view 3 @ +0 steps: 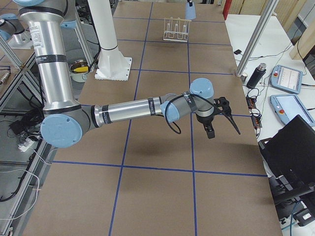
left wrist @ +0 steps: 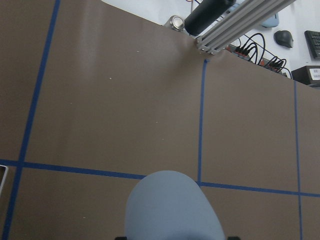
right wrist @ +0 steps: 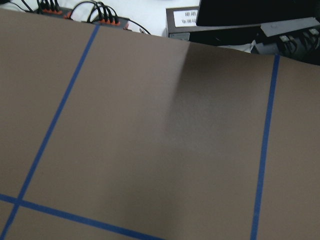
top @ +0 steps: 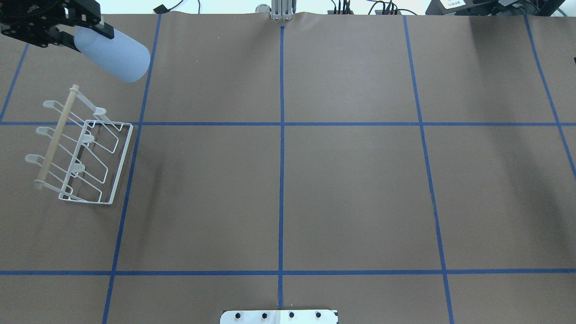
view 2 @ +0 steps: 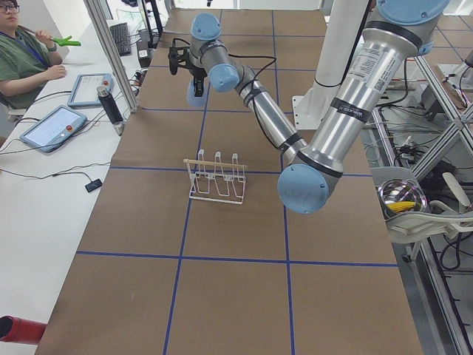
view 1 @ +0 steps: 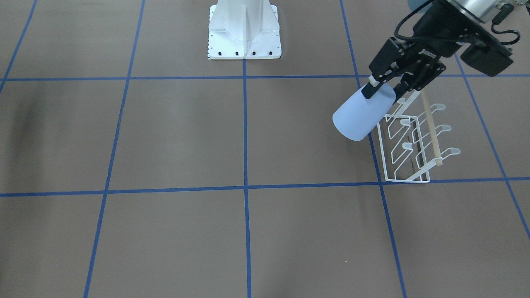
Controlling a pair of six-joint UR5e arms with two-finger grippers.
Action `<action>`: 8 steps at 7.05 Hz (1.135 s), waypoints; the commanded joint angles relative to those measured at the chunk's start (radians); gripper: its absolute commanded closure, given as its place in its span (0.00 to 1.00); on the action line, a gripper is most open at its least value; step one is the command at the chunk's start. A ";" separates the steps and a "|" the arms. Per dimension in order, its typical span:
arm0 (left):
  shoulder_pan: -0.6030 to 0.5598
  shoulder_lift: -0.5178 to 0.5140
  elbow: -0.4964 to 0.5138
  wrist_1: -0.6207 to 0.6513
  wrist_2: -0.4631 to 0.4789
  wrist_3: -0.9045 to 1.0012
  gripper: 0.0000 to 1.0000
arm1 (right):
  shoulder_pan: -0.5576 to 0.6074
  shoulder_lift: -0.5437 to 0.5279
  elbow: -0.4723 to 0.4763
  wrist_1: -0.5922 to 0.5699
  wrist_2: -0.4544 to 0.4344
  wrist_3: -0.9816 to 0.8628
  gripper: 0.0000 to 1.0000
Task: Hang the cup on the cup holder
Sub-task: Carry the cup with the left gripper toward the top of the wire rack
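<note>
My left gripper has the light blue-grey cup, tilted in the air higher than the cup holder and off to its side. It will let go of the cup on the cup holder's white peg [view 1: 408, 146] nearest the blue tape crossing.
My left gripper [view 1: 384, 92] is shut on one end of the light blue-grey cup [view 1: 359, 116] and holds it tilted in the air, its free end pointing down and away from the fingers. The cup also shows in the overhead view [top: 114, 55] with the gripper [top: 85, 36], and at the bottom of the left wrist view [left wrist: 172, 207]. The white wire cup holder [view 1: 430, 128] with its wooden dowel stands on the table below the cup, with nothing on its prongs, and shows in the overhead view [top: 56, 137]. My right gripper [view 3: 224, 118] shows only in the exterior right view, wide open and empty.
The brown table has a blue tape grid. The robot's white base [view 1: 244, 31] stands at the table's middle edge. A black canister [view 3: 256, 76] and tablets [view 3: 285, 78] lie on the side bench. A person [view 2: 22, 55] sits by the far bench.
</note>
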 commanded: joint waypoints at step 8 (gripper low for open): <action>0.072 0.006 0.048 0.273 0.230 0.301 1.00 | -0.039 0.019 0.010 -0.286 0.033 -0.054 0.00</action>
